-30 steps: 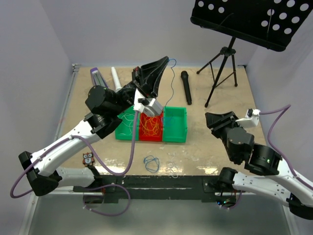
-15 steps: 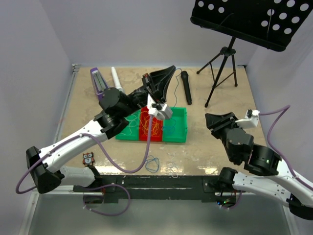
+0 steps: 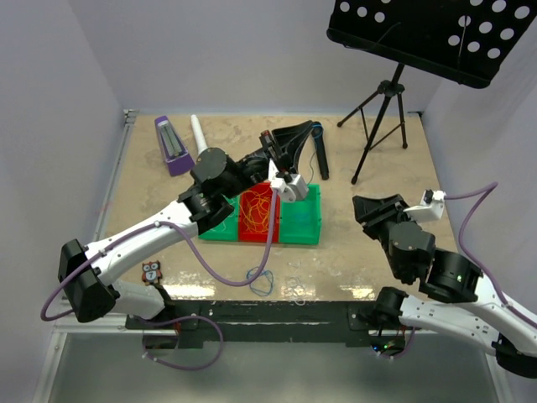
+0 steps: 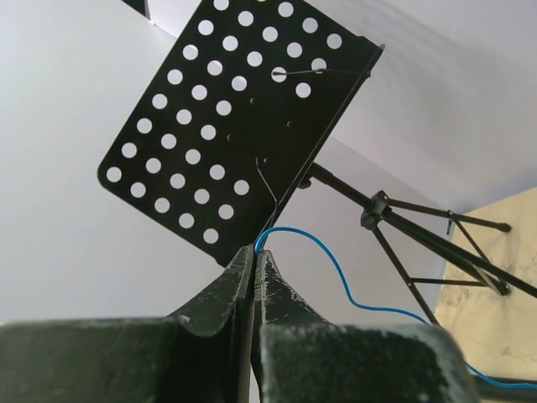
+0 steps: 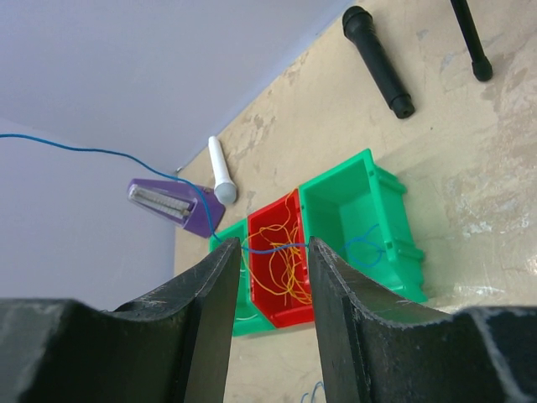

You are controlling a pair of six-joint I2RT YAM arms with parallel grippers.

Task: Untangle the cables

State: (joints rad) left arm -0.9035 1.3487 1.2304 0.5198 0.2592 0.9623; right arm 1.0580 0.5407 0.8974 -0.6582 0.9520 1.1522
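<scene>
I should release the blue cable inside the green bin [image 3: 299, 217] nearest the music stand with my left gripper.
My left gripper [image 3: 315, 127] is raised over the back of the bins, shut on a thin blue cable [image 4: 339, 272] pinched at its tips [image 4: 255, 248]. In the right wrist view that blue cable [image 5: 273, 250] runs slack from the upper left, across the red bin [image 5: 267, 220], into the right green bin [image 5: 361, 210]. Orange-yellow cables [image 3: 258, 214] lie tangled in the red bin. A second blue loop [image 3: 260, 280] and a faint white cable [image 3: 294, 290] lie on the table near the front edge. My right gripper [image 5: 268, 256] is open and empty, held right of the bins [image 3: 369, 206].
A row of bins, green, red, green [image 3: 304, 225], stands mid-table. A purple metronome [image 3: 170, 144] and a white microphone [image 3: 200, 134] lie at the back left, a black microphone [image 3: 322, 159] behind the bins. A music stand [image 3: 382, 117] stands at the back right.
My left arm has swung to the right and lower, carrying the blue cable from behind the red bin to behind the right bin. The right arm has not moved.
</scene>
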